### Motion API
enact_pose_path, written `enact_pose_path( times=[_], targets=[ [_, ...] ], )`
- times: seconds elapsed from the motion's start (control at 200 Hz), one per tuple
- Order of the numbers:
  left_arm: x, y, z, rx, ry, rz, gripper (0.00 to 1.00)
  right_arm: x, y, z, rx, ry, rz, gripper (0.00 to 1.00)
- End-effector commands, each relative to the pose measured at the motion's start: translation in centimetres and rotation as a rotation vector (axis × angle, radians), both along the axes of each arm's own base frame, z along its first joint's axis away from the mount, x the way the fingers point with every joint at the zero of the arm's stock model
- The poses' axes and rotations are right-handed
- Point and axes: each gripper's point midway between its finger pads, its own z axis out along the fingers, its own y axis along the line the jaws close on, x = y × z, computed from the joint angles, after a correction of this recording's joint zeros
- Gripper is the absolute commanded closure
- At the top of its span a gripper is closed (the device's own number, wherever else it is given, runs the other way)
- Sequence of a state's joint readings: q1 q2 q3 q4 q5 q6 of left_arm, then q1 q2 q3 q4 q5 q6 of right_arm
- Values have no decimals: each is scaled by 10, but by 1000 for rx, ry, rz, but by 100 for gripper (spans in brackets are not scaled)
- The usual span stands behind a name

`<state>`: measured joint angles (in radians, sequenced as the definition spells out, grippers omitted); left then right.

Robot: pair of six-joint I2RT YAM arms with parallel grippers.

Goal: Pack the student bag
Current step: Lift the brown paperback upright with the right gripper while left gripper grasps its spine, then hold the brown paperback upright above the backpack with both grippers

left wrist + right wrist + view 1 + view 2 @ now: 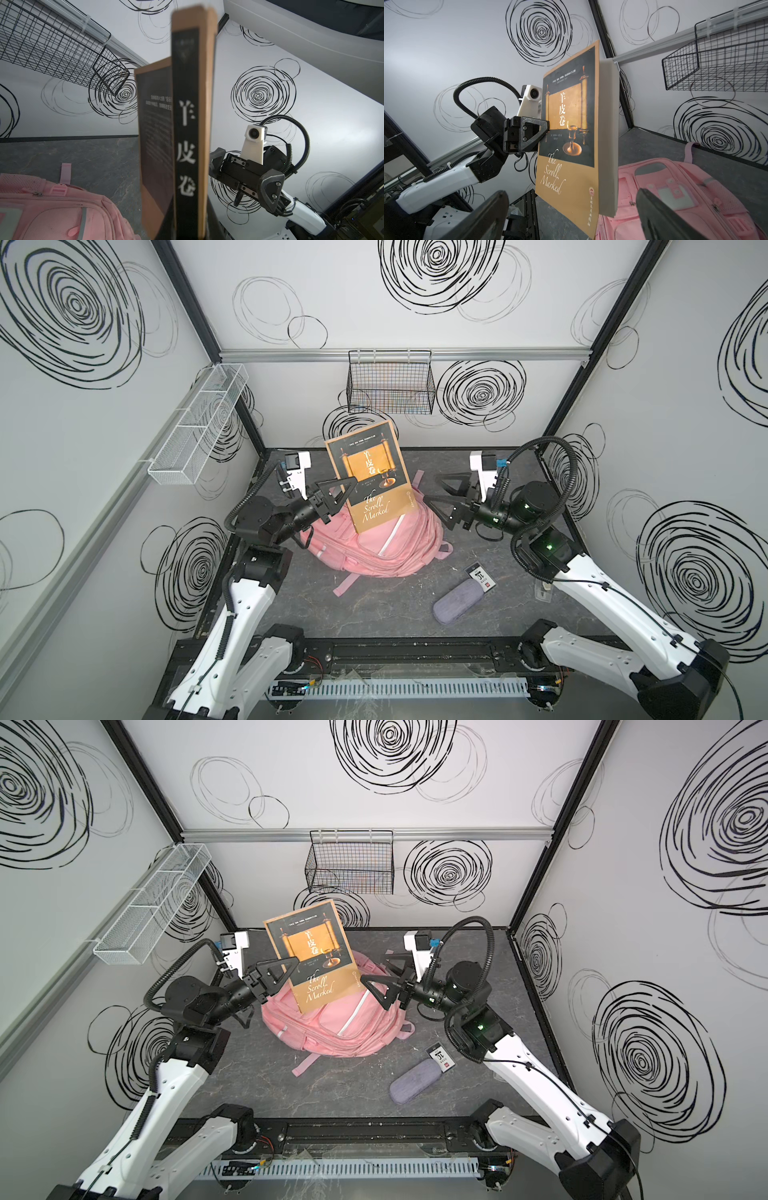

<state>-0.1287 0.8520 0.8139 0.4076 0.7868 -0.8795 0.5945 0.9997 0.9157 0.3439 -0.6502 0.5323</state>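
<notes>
The robot's right gripper should next grab the tan and black book at the middle of its bottom edge (387, 518) (564, 216), under the white English title.
The student bag (374, 549) (332, 1029) is a large pink backpack lying on the dark table, seen in both top views. Above its rear part a tan and black book (368, 477) (309, 957) stands upright in the air. My left gripper (353, 489) (293, 971) is shut on the book's spine edge (191, 124). My right gripper (430, 489) (374, 971) hangs just right of the book. Its wide-apart fingers (488, 212) flank the page edge without touching it. The bag (675, 197) lies below.
A grey-lilac pouch (457, 605) and a small black and white card (482, 577) lie on the table right of the bag. A black wire basket (390, 381) hangs on the back wall. A white mesh basket (199, 423) hangs on the left wall.
</notes>
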Motion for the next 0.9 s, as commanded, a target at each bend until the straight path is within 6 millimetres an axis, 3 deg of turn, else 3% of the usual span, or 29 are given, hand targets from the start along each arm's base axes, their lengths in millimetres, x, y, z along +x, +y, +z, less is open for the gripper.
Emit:
enact_pose_path(
  times=[0.0,0.2,0.35,0.64,0.895],
  targets=[
    [-33,10,74,-114,-243,19,100,-4,-6,18,172,18,12,0],
    [-55,18,122,-252,-394,46,100,-29,11,34,341,40,88,0],
    [-72,22,141,-349,-489,50,100,-57,23,54,425,-19,134,0],
    [-103,17,150,-440,-590,1,100,-66,38,74,501,-39,199,0],
    [-114,4,143,-457,-621,-4,100,-74,31,99,584,-112,217,0]
  ],
)
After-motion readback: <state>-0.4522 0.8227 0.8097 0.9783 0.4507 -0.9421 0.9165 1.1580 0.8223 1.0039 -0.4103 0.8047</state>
